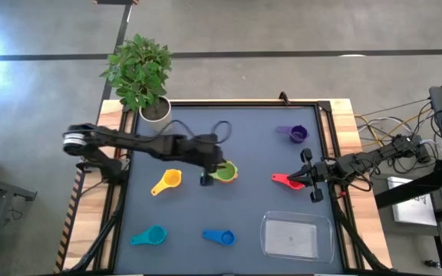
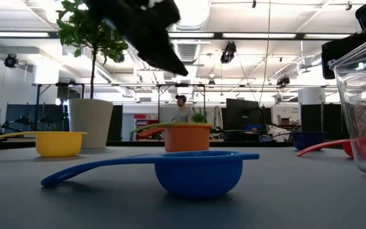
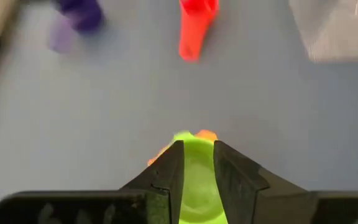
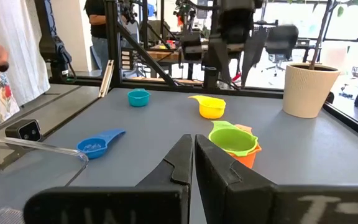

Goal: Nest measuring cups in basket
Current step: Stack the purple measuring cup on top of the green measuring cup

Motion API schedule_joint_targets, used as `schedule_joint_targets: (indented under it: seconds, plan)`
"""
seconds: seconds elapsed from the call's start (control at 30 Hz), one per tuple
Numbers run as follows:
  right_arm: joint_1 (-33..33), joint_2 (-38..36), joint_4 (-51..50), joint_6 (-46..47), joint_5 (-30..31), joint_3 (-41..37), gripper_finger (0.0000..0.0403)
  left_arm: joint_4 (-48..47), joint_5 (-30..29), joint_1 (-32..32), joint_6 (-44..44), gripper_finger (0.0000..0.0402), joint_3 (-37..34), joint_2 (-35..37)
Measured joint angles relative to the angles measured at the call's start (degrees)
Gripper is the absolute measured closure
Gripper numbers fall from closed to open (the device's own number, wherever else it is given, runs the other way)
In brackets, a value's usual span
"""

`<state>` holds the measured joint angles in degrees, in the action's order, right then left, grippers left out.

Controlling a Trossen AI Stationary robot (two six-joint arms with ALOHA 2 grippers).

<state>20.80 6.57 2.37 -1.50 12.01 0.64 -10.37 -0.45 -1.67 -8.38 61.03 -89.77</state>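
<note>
The rim (image 1: pixel 293 139) of the purple cup, beside the cup's handle on the side facing the red cup, will be gripped by my right gripper.
The green measuring cup (image 1: pixel 225 172) sits nested in the orange cup (image 4: pixel 250 158) at mid-table, its handle (image 2: pixel 150 128) sticking out over the orange rim. My left gripper (image 1: pixel 209 176) hangs just above it, slightly open, and the green shows through the gap between its fingers (image 3: pixel 197 144). The low view shows clear air between the gripper (image 2: pixel 180 69) and the cups. Yellow (image 1: pixel 167 182), teal (image 1: pixel 150 235), blue (image 1: pixel 219 237), purple (image 1: pixel 294 134) and red (image 1: pixel 285 181) cups stand singly on the mat. The clear basket (image 1: pixel 298 235) sits near the front right. My right gripper (image 4: pixel 194 142) waits shut at the right edge.
A white plant pot (image 1: pixel 155 110) stands at the far left corner. A black cable (image 1: pixel 206 129) loops over the mat behind the left arm. A raised black frame (image 1: pixel 324 130) borders the mat. A person (image 2: pixel 182 109) stands in the room beyond the table.
</note>
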Motion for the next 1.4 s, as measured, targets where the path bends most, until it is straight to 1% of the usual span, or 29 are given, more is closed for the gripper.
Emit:
schedule_joint_targets:
  seconds: [0.13, 0.27, 0.4, 0.5, 0.87, 1.0, 1.07, 1.2, 1.27, 1.33, 1.4]
  plan:
    - [0.00, -0.02, 0.01, 0.00, 0.02, 0.01, 0.0394, 18.15, -1.64, -0.03, 3.31, 0.0338, -10.99, 8.19]
    - [0.02, 0.00, 0.00, 0.00, 0.02, 0.02, 0.0394, 38.29, -1.65, 0.07, 4.89, 0.0338, -20.52, 13.78]
    - [0.00, -0.02, 0.00, 0.00, 0.00, 0.02, 0.0394, 55.03, -1.62, 0.11, 4.76, 0.0338, -27.38, 15.93]
    - [0.00, 0.00, 0.00, 0.00, 0.02, 0.00, 0.0394, 61.38, -1.62, 0.12, 4.76, 0.0339, -30.03, 16.20]
    - [0.01, -0.02, 0.55, -0.48, 0.13, 0.00, 0.0394, 60.43, -1.59, 0.13, 4.62, 0.0339, -28.97, 13.58]
    - [0.00, -0.04, 3.03, 3.10, 0.47, 0.00, 0.0394, 59.82, -1.59, 0.13, 4.63, 0.0339, -28.93, 13.70]
    - [-0.07, -0.02, 4.00, 3.33, 1.98, 0.00, 0.0394, 59.55, -1.59, 0.13, 4.63, 0.0339, -29.01, 13.72]
    - [-0.11, -0.02, 9.89, -2.53, 7.40, 0.00, 0.0394, 57.75, -1.56, 0.13, 5.96, 0.0339, -29.06, 13.74]
    - [-0.09, -0.02, 14.78, -5.56, 7.55, 0.00, 0.0394, 56.18, -1.52, 0.13, 8.87, 0.0339, -29.08, 13.74]
    - [-0.07, -0.02, 19.56, -5.42, 7.50, 0.00, 0.0394, 54.68, -1.51, 0.13, 9.83, 0.0338, -29.10, 13.74]
    - [-0.07, -0.04, 22.92, -1.81, 7.52, 0.00, 0.0394, 53.20, -1.51, 0.13, 9.96, 0.0339, -29.10, 13.77]
